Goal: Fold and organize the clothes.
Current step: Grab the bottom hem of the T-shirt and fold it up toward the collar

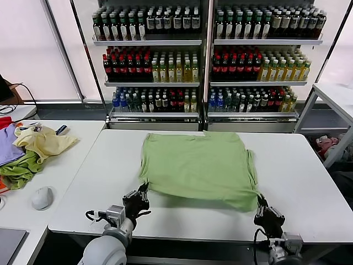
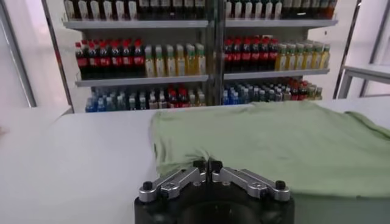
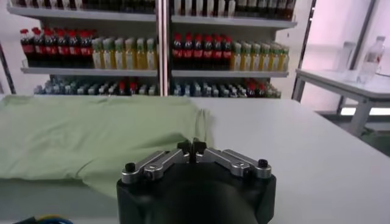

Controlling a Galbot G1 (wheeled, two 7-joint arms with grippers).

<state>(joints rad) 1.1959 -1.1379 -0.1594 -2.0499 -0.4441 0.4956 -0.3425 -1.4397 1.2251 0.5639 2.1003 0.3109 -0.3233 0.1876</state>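
Observation:
My right gripper is going to put the shirt's near corner down on the shirt itself, just inside its side edge (image 1: 245,167) (image 3: 183,125).
The clothes, one light green shirt (image 1: 198,165), lie spread flat on the white table (image 1: 309,182), with the near hem slightly raised. My left gripper (image 1: 144,191) is at the shirt's near left corner. In the left wrist view the left gripper (image 2: 207,163) is shut, and the shirt (image 2: 286,140) puckers where the tips pinch it. At the near right corner is my right gripper (image 1: 259,202). The right wrist view shows that gripper (image 3: 191,145) shut on the edge of the shirt (image 3: 91,134). Collar, buttons and print are hidden.
A side table on the left holds a pale yellow garment (image 1: 44,141), a darker green one (image 1: 22,168), a purple one (image 1: 8,146) and a white mouse (image 1: 42,197). Bottle shelves (image 1: 204,61) stand behind the table. Another table (image 1: 336,96) is at the right.

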